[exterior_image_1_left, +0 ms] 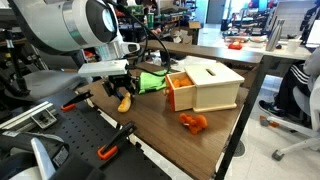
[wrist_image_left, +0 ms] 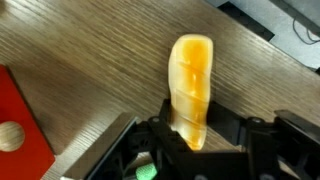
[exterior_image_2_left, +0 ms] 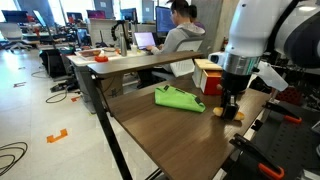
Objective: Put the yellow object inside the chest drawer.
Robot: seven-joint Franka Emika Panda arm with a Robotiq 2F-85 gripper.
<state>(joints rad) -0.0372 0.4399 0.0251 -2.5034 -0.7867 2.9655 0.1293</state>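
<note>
I need to release the yellow object with my gripper inside the open orange drawer (exterior_image_1_left: pixel 176 81), just behind the drawer's front panel. The yellow object is now low over the wooden table.
The yellow object (wrist_image_left: pixel 190 85) is a small yellow-orange banana-like piece. My gripper (wrist_image_left: pixel 190 125) is shut on its lower end, just above the wooden table. In both exterior views it hangs from the gripper (exterior_image_1_left: pixel 123 92) (exterior_image_2_left: pixel 231 108) as a yellow piece (exterior_image_1_left: pixel 125 102) (exterior_image_2_left: pixel 227 113) low over the table. The cream chest (exterior_image_1_left: pixel 215 85) stands to the side with its red drawer (exterior_image_1_left: pixel 180 90) pulled open. In the wrist view the red drawer front (wrist_image_left: pixel 20 115) shows at the left edge with its wooden knob.
A green cloth (exterior_image_1_left: pixel 150 80) (exterior_image_2_left: pixel 179 97) lies on the table beside the gripper. An orange lumpy toy (exterior_image_1_left: pixel 193 122) lies in front of the chest. Orange clamps (exterior_image_1_left: pixel 112 145) sit on the black rail at the table edge. A person (exterior_image_2_left: pixel 180 35) sits at a desk behind.
</note>
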